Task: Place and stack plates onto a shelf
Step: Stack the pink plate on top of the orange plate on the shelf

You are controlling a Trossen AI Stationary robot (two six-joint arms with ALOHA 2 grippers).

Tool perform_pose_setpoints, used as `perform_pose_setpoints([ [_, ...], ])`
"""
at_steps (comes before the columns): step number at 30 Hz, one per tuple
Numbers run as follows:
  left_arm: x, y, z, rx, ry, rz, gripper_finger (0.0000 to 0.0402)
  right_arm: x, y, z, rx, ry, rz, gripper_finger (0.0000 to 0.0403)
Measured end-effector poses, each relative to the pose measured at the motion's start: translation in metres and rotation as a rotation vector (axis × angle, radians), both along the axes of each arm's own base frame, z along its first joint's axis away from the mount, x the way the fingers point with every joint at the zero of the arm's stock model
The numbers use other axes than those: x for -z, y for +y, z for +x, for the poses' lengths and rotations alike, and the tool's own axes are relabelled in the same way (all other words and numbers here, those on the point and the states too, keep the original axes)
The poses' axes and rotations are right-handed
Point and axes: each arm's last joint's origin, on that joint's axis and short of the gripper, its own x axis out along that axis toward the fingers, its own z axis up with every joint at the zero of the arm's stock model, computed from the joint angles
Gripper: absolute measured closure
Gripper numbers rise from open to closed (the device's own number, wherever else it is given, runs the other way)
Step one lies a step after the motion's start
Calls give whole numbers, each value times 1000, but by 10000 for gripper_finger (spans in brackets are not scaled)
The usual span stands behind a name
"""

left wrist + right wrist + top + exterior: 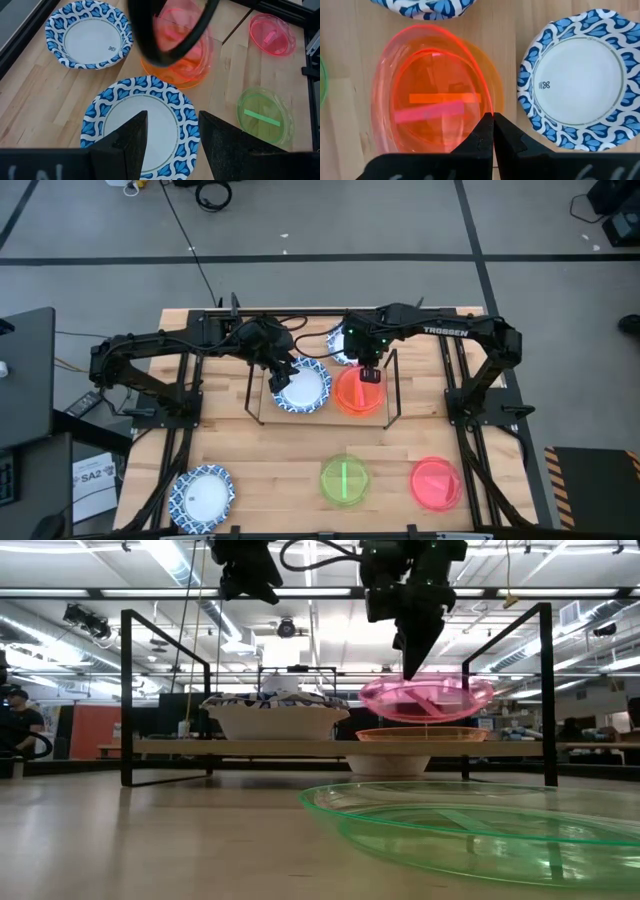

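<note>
My right gripper will let go of the red-pink plate, nested on top of the orange plate [359,397] [448,92] on the shelf.
The shelf [322,416] stands mid-table. On it rest a blue-rimmed white plate [302,387] and, to its right, an orange plate [420,734]. A translucent red-pink plate [427,698] hangs just above the orange one, with my right gripper [493,120] shut on it. My left gripper [170,135] hovers open above the blue-rimmed plate on the shelf, touching nothing. A second blue-rimmed plate [90,35] lies behind the shelf, partly under my right arm. My right gripper pinches the red-pink plate's rim [487,107] on its far side between its two shut fingers. The fingers come from above, pointing steeply down. The plate hangs nearly level, hollow side up, a small gap above the orange plate.
Near the front edge lie a blue-rimmed plate [203,498] at the left, a green plate [345,479] in the middle and another red-pink plate [436,484] at the right. Black wire frames [125,690] rise at the shelf's two short ends.
</note>
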Motion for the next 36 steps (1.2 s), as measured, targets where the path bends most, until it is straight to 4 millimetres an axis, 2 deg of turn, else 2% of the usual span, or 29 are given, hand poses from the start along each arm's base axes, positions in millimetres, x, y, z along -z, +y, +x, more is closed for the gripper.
perform_pose_setpoints([
  [9,0,0,0,0,-1,1,219,0,-5,-1,13,-9,17,395],
  [22,0,0,0,1,0,1,219,14,-10,6,17,28,44,395],
  [36,0,0,0,1,-1,1,219,15,-10,6,21,30,45,395],
])
